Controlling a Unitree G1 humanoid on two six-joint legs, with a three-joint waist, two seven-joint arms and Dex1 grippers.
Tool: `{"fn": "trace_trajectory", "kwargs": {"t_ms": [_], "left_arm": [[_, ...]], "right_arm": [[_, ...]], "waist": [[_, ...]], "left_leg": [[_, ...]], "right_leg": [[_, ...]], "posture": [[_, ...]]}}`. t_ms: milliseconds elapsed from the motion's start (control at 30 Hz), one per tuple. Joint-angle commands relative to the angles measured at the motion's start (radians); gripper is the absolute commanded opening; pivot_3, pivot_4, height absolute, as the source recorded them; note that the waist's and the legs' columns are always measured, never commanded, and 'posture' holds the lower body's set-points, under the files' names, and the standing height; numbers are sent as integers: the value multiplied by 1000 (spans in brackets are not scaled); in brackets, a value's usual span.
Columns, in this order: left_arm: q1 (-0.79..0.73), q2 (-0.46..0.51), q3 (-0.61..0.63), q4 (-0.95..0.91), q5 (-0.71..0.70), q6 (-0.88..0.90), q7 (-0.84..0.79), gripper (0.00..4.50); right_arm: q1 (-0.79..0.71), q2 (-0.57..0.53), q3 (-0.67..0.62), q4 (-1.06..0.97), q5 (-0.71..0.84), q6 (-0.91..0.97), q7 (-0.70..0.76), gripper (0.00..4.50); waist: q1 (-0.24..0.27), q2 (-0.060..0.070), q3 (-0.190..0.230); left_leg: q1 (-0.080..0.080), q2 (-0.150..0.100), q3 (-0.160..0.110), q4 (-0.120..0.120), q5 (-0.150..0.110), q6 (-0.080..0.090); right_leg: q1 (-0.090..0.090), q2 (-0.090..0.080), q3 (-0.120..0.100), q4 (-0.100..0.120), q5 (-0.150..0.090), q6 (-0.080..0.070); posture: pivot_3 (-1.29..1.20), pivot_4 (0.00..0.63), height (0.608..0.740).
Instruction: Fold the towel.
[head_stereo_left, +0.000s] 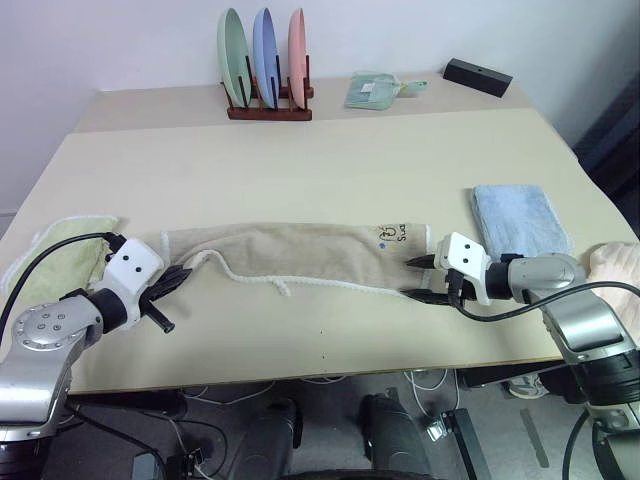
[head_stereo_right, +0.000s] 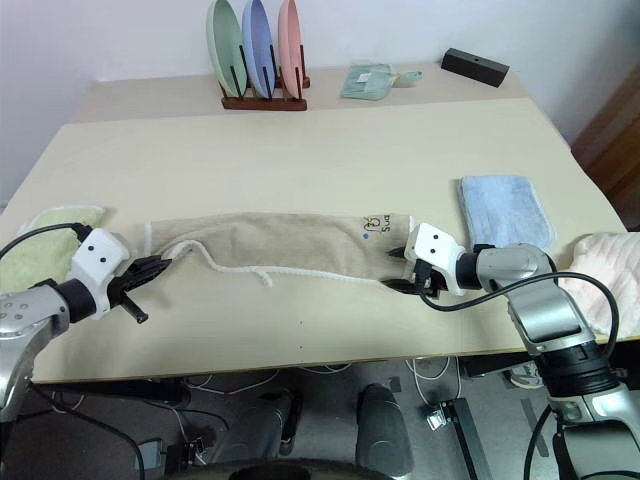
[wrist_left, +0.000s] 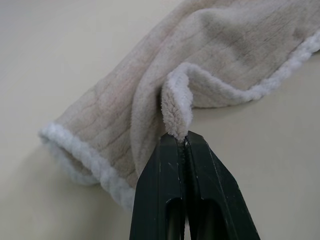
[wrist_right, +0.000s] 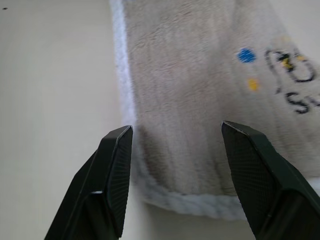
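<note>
Next, I pinch the embroidered end's near corner (wrist_right: 151, 191) with my right gripper to help lift the towel taut before folding, as the towel's white edging ripples beside my left gripper.
The beige towel (head_stereo_left: 300, 252) lies in a long, narrow band across the front of the table (head_stereo_left: 350, 160), white corded edging along its near side. Its embroidered mark (wrist_right: 292, 82) is at the right end. My left gripper (wrist_left: 184, 142) is shut on a pinched fold of the white edging at the towel's left end (head_stereo_left: 180, 278). At the right end my right gripper (wrist_right: 177, 127) stands open, its fingers either side of the towel's corner, which rests flat on the table (head_stereo_left: 408, 278).
A light green towel (head_stereo_left: 70, 245) lies at the left edge and a folded light blue towel (head_stereo_left: 520, 220) at the right, with a pink cloth (head_stereo_left: 615, 265) beyond it. A rack of three plates (head_stereo_left: 265, 70), a green item (head_stereo_left: 375, 90) and a black box (head_stereo_left: 477, 76) stand at the back.
</note>
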Motion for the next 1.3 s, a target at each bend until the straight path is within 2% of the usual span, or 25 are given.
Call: {"fn": "trace_trajectory", "kwargs": {"t_ms": [33,200,400,500,633,667,900,1067,1133,1233,1300], "left_arm": [[6,4,10,-30,-8,3,2,0],[7,4,5,-31,-10,2,1,0],[3,6,-3,-29,-12,1,-2,0],[5,6,0,-29,-14,1,-3,0],[13,8,3,-31,-15,-1,-6,0],[14,8,4,-30,-15,-1,-6,0],[28,21,32,-28,-20,-7,-14,0],[5,46,123,-30,-85,23,-45,0],[-16,59,137,-11,-78,6,-42,0],[-101,60,142,17,-78,-20,-15,0],[-225,50,116,78,-50,-51,39,0]], "right_arm": [[13,-40,7,-5,-32,-70,23,2838],[57,-71,22,-36,-53,-112,55,2838],[42,-46,65,27,-155,-158,-25,2838],[18,-33,71,62,-191,-179,-69,2092],[-16,-28,71,81,-205,-185,-90,236],[-20,-27,72,83,-206,-186,-92,107],[-54,-44,46,79,-202,-192,-96,107],[-104,-74,3,54,-132,-168,-35,107],[-156,-71,-4,94,-151,-199,-56,107],[-255,-56,-7,174,-174,-249,-90,107],[-363,-30,-5,268,-201,-291,-145,107]], "waist": [[0,0,0],[2,0,0],[-2,-2,-1],[-2,-5,-3],[0,-5,-3],[0,-5,-3],[1,-5,-3],[0,-4,-2],[-1,-4,-2],[-1,-4,-2],[0,-5,-1]], "left_leg": [[0,0,0,0,0,0],[0,0,1,0,0,0],[1,1,1,0,0,0],[2,2,2,1,0,0],[2,2,2,1,0,0],[2,2,2,1,0,0],[1,2,2,1,0,0],[1,2,2,1,0,0],[1,2,2,1,0,0],[1,2,2,1,0,0],[1,2,2,1,0,0]], "right_leg": [[0,0,0,0,0,0],[0,0,0,0,0,0],[0,1,0,0,0,-1],[2,1,0,0,1,-1],[2,2,0,0,1,-2],[2,2,0,0,1,-2],[2,1,0,0,1,-2],[1,2,0,0,1,-2],[1,2,0,0,1,-2],[1,2,0,0,1,-2],[1,2,0,0,1,-2]], "posture": [[0,150,737],[0,150,737],[0,150,737],[0,150,737],[0,150,737],[0,150,737],[0,150,737],[0,150,737],[0,150,737],[0,150,737],[0,150,737]]}}
